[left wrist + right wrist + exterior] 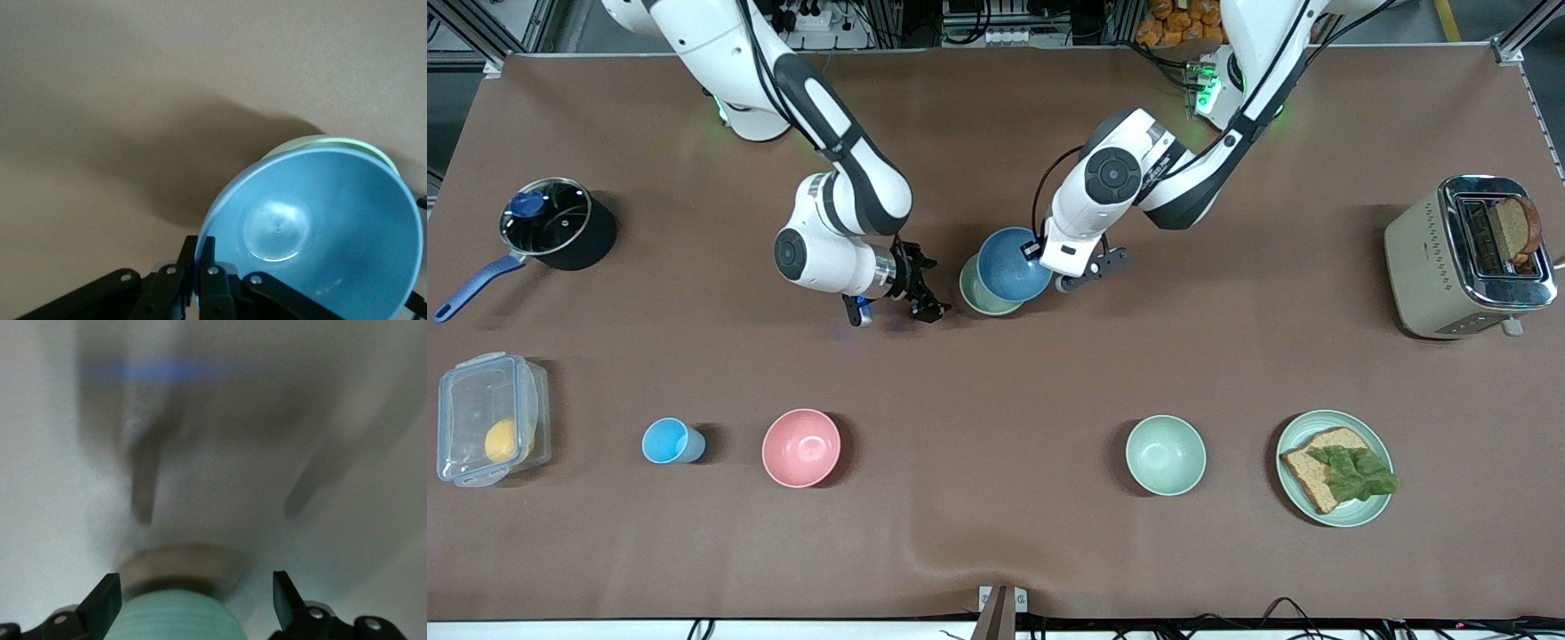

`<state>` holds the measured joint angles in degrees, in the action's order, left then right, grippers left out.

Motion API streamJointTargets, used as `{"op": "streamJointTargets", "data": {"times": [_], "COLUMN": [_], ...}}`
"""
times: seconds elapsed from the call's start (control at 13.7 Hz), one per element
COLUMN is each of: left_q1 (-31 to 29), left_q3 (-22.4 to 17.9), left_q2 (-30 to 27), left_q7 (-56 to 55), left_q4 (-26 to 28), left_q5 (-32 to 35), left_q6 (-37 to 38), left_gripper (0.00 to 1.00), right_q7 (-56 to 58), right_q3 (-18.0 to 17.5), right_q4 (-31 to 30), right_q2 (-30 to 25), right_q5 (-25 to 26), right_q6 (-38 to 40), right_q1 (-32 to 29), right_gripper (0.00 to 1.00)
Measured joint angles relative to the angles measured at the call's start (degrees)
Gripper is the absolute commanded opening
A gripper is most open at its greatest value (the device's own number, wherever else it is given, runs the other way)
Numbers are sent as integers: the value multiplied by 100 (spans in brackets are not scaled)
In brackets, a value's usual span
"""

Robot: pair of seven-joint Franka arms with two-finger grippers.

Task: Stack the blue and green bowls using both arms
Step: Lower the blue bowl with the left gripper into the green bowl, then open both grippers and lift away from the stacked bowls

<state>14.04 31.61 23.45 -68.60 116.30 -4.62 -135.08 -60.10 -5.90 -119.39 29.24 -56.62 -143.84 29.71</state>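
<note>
Next, my left gripper lets go of the blue bowl inside the green bowl [994, 281] [330, 197] beside my right gripper.
The blue bowl [1014, 264] is held tilted over the green bowl [980, 295], which stands on the table's middle and peeks out from under it. My left gripper [1040, 253] is shut on the blue bowl's rim. In the left wrist view its fingers [215, 257] pinch the rim of the blue bowl [313, 233], with the green bowl's rim [333, 142] just past it. My right gripper [929, 286] is open beside the green bowl, toward the right arm's end. In the right wrist view its fingers [107, 600] stand wide around a blurred pale green shape [177, 617].
Nearer the front camera stand a light-blue cup [671, 441], a pink bowl [800, 447], a mintier green bowl [1165, 454] and a green plate with bread [1371, 509]. A pot [551, 227] and a lidded box [489, 431] sit at the right arm's end, a toaster [1467, 258] at the left arm's end.
</note>
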Motion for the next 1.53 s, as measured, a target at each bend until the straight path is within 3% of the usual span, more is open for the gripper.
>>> {"op": "streamJointTargets", "data": {"times": [0.44,1.31,1.38,1.46,1.53], "left_q1": [22,216,219,219,219], "left_q3": [-1,-9,-15,-23,-32], "left_q2": [214,605,668,719,756], "left_q7": [-149,-289,-289,-289,-289], "left_q4": [-20,-453,-509,-561,-613], "left_q5": [257,358,382,398,402], "left_q6": [-203,-219,-221,-223,-226], "left_gripper": [0,0,16,75,100], "right_q7": [202,202,202,202,202], "right_q3": [-31,-30,-30,-30,-30], "right_q4": [-6,-4,-4,-4,-3], "right_q2": [109,109,109,109,109], "right_q5": [-633,-790,-795,-804,-830], "right_q6": [-362,-399,-399,-399,-400], "right_q1": [152,183,183,184,184], "right_gripper": [100,100,100,100,100]}}
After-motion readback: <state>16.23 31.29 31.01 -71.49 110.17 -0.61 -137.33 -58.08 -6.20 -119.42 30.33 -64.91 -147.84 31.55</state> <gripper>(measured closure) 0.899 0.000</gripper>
